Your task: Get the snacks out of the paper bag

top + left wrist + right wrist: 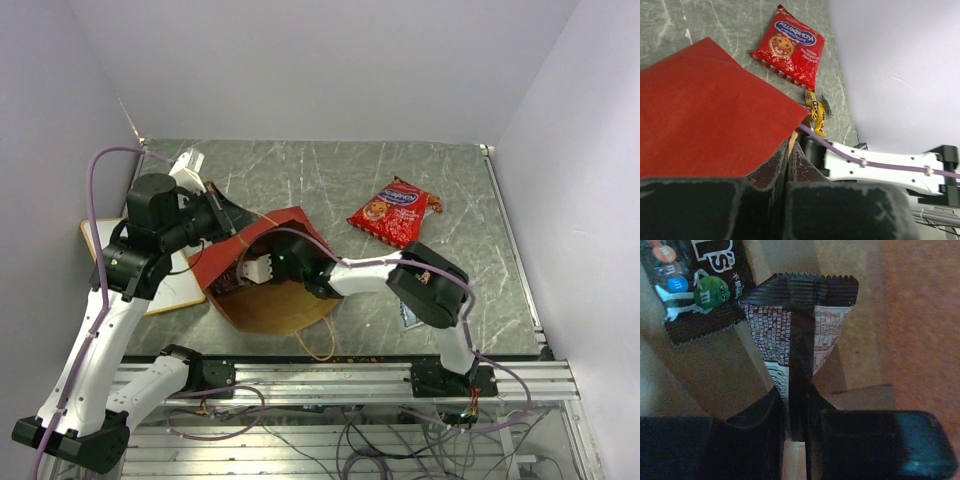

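The dark brown candy packet will go down from my right gripper beside the yellow packet, near the red chip bag [443,260].
The paper bag [285,300] lies on its side, red panel up, mouth toward the near edge. My left gripper [232,218] is shut on its upper handle; the left wrist view shows the fingers [790,147] pinching the tan handle beside the red panel [705,110]. My right gripper [255,270] reaches inside the bag and is shut [796,390] on a dark brown candy packet [800,315], barcode side showing. A second brown candy packet [695,285] lies beside it in the bag. The red chip bag [393,210] and a yellow packet [816,114] lie on the table outside.
A wood-framed whiteboard [100,240] lies at the left under my left arm. A white stick-like object [188,165] is at the back left. A pale packet [408,317] shows under my right arm's elbow. The bag's looped handle [320,345] trails toward the near edge.
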You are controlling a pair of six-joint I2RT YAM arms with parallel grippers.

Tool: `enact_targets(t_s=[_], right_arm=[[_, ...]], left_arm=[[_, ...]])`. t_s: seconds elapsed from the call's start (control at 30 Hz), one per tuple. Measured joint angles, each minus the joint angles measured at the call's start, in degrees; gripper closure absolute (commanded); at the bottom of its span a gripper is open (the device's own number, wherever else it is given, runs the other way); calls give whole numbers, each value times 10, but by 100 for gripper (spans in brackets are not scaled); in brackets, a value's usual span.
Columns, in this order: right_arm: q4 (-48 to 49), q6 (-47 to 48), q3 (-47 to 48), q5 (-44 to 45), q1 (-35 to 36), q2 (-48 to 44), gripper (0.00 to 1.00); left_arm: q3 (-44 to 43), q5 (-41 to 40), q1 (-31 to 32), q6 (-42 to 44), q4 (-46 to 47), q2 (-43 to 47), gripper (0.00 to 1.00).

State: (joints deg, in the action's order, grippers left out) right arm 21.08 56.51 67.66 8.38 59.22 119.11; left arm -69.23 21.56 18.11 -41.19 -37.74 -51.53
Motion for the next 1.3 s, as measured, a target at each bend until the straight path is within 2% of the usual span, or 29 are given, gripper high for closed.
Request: enact_targets(t_s=[0.27, 0.57, 0.9, 1.13, 1.3], right_arm=[[-48, -41, -83, -53, 1, -165, 100], [-127, -103, -193, -113, 2, -337, 100], [-238, -211, -184, -125, 2, -525, 100], [-297, -297, -139, -64, 2, -583, 100], [-320, -361, -65, 84, 2, -572, 100]], left_arm=[[0, -48, 0, -2, -28, -5, 93], [4, -63, 0, -4, -28, -13, 93], [14, -74, 0, -2, -34, -6, 93], [14, -74, 0, 8, -47, -28, 93], [12, -67, 0, 16, -63, -30, 93]])
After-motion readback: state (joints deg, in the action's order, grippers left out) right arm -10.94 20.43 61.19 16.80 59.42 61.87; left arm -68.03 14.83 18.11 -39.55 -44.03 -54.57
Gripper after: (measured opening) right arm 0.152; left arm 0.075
